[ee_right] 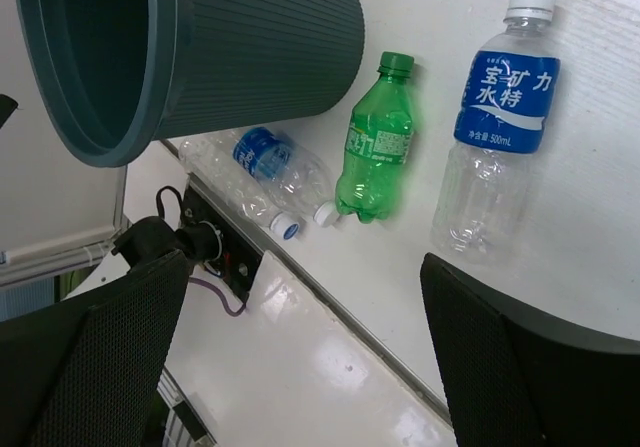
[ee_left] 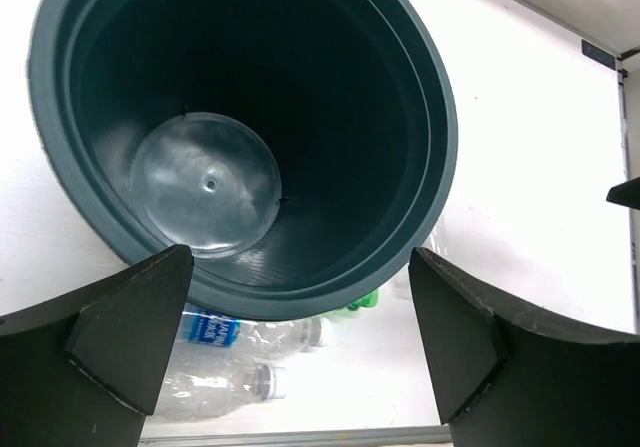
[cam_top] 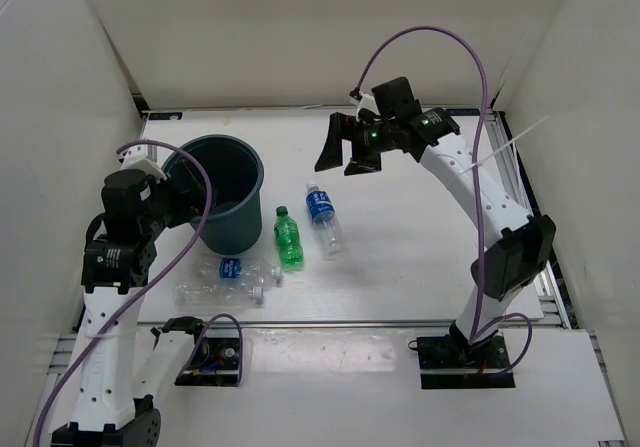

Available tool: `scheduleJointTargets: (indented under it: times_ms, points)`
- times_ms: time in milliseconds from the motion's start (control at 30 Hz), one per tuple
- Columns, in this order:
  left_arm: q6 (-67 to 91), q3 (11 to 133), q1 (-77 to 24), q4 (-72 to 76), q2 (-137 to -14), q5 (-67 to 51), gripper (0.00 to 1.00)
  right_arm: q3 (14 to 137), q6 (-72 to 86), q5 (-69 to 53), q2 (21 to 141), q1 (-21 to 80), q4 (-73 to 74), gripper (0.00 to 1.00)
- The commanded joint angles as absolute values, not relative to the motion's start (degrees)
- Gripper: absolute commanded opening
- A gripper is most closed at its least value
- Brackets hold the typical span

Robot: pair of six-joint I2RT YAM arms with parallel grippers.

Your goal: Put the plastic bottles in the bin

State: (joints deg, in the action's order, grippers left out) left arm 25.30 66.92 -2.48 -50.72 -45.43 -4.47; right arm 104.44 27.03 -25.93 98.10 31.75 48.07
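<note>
Next, I move my right gripper to the clear blue-labelled bottle beside the green bottle and close it on its body (cam_top: 326, 223) (ee_right: 488, 172) just below the label.
The dark teal bin (cam_top: 240, 229) stands upright at the table's left and is empty inside (ee_left: 430, 97). A green bottle (cam_top: 288, 237) and a clear blue-labelled bottle (cam_top: 323, 217) lie right of it. Two more clear bottles (cam_top: 238, 269) (cam_top: 205, 290) lie in front of it. My left gripper (cam_top: 188, 202) is open and empty above the bin's near-left rim. My right gripper (cam_top: 347, 152) is open and empty, high above the far middle. The right wrist view shows the bin (ee_right: 260, 47), the green bottle (ee_right: 376, 152), the clear bottle (ee_right: 495, 132) and the two others (ee_right: 275, 162) (ee_right: 225, 172).
A black control box with cables (cam_top: 212, 357) sits below the table's front edge and also shows in the right wrist view (ee_right: 205, 247). White walls close in the left, back and right. A purple cable loops over each arm.
</note>
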Motion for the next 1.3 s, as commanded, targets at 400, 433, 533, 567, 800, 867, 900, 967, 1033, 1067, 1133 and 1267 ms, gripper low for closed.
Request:
scheduleJointTargets:
  times_ms: [400, 433, 533, 567, 800, 867, 900, 967, 1033, 1067, 1133, 1267]
  points:
    - [19.78, 67.85, -2.20, -54.31, -42.72, 2.46, 1.00, 105.48, 22.77, -25.40, 107.31, 32.34, 47.37, 1.00]
    - [19.78, 66.98, -2.20, -54.32, -42.71, 3.07, 1.00, 105.47, 21.98, -25.40, 108.97, 32.34, 47.37, 1.00]
    - [19.78, 65.57, -2.20, -54.84, -42.71, 3.69, 1.00, 104.85, 20.66, -23.74, 111.87, 33.05, 46.85, 1.00]
    - [19.78, 65.04, -2.20, -54.84, -42.71, 3.69, 1.00, 104.85, 20.13, -23.73, 112.49, 33.05, 46.85, 1.00]
    - [19.16, 64.51, -2.20, -55.37, -42.71, 3.69, 1.00, 103.62, 19.60, -23.03, 117.06, 34.19, 46.85, 1.00]
    - [18.64, 65.03, -2.20, -55.37, -43.24, 3.69, 1.00, 102.92, 19.60, -22.42, 118.65, 34.71, 46.85, 1.00]
    - [18.63, 65.04, -2.20, -55.89, -43.24, 3.69, 1.00, 102.40, 19.60, -22.41, 119.52, 34.72, 46.85, 1.00]
    - [18.63, 65.04, -2.20, -55.90, -43.24, 3.69, 1.00, 101.70, 19.60, -21.36, 120.31, 34.72, 46.85, 1.00]
    - [18.63, 66.18, -2.20, -56.43, -43.77, 3.69, 1.00, 101.07, 19.60, -19.96, 121.03, 34.72, 46.32, 1.00]
    - [18.63, 66.70, -2.20, -57.03, -43.77, 3.69, 1.00, 100.38, 19.60, -19.95, 121.63, 34.72, 46.32, 1.00]
    - [18.11, 66.71, -2.20, -57.04, -43.77, 3.69, 1.00, 99.85, 18.98, -19.34, 122.43, 34.72, 46.32, 0.98]
    - [18.11, 67.85, -2.20, -57.57, -44.30, 4.31, 1.00, 99.84, 18.98, -18.72, 124.53, 34.72, 46.32, 0.89]
